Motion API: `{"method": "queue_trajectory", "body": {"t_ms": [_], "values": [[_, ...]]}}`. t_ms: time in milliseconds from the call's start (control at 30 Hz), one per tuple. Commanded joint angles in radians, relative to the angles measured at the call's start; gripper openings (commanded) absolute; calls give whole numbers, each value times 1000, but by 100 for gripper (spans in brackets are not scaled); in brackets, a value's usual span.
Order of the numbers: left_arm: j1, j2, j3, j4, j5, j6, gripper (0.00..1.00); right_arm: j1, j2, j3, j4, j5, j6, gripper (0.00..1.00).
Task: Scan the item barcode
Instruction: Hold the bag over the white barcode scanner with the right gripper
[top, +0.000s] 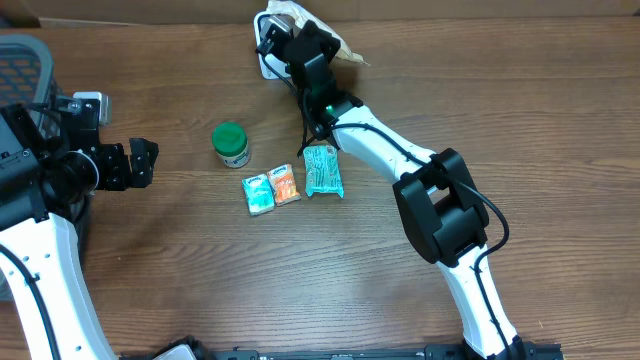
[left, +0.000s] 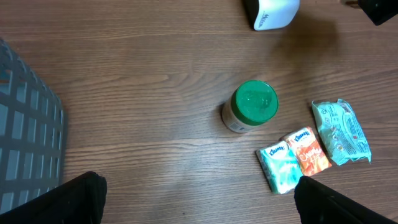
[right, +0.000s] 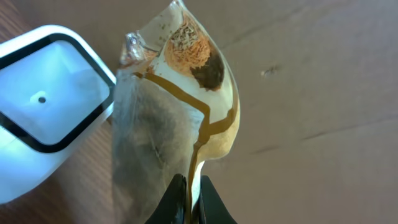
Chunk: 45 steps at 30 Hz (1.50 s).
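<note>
I should let go of the snack packet with my right gripper on the bare wood (top: 475, 167) well past the teal packet, opposite the green-lidded jar.
My right gripper (top: 300, 45) (right: 193, 200) is shut on the edge of a clear and tan snack packet (right: 180, 106) (top: 345, 50), the item. It holds the packet at the back of the table, right beside the white barcode scanner (right: 43, 106) (top: 266, 62) (left: 273, 12). The scanner's window faces up. No barcode shows on the packet from here. My left gripper (top: 140, 162) (left: 199, 202) hovers open at the table's left, with nothing between its fingers (left: 81, 199).
A green-lidded jar (top: 231, 143) (left: 252, 106), a teal tissue pack (top: 258, 193) (left: 280, 168), an orange pack (top: 285, 185) (left: 308, 151) and a teal packet (top: 322, 170) (left: 342, 132) lie mid-table. A grey basket (top: 20, 60) (left: 25, 143) stands far left. Cardboard (right: 311, 93) backs the table.
</note>
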<state>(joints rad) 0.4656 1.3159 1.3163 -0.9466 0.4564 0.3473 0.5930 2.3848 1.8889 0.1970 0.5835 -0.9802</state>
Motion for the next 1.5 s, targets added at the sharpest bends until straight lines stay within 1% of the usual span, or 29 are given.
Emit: {"method": "queue_trajectory", "body": {"t_ms": [0, 167, 267, 633, 800, 933, 1033, 1133, 1200, 1300, 1467], "values": [[5, 5, 1, 2, 4, 8, 100, 11, 2, 25, 45, -13, -109, 4], [5, 5, 1, 2, 4, 8, 100, 19, 2, 25, 64, -23, -205, 4], [5, 5, 1, 2, 4, 8, 100, 18, 2, 21, 63, -43, -233, 4], [5, 5, 1, 2, 4, 8, 100, 19, 2, 19, 63, -51, -233, 4], [5, 5, 1, 2, 4, 8, 99, 20, 2, 19, 63, -26, -233, 4], [5, 5, 1, 2, 4, 8, 100, 25, -8, 19, 62, 7, -203, 4], [5, 5, 1, 2, 4, 8, 100, 25, -61, 20, 43, 26, -99, 4], [5, 5, 1, 2, 4, 8, 99, 14, -160, 20, -44, 33, 2, 4], [5, 5, 1, 2, 4, 8, 100, 2, -248, 20, -153, 16, 96, 4], [5, 5, 1, 2, 4, 8, 100, -14, -385, 20, -373, -56, 278, 4], [5, 5, 1, 2, 4, 8, 99, -85, -609, 20, -757, -328, 718, 4]]}}
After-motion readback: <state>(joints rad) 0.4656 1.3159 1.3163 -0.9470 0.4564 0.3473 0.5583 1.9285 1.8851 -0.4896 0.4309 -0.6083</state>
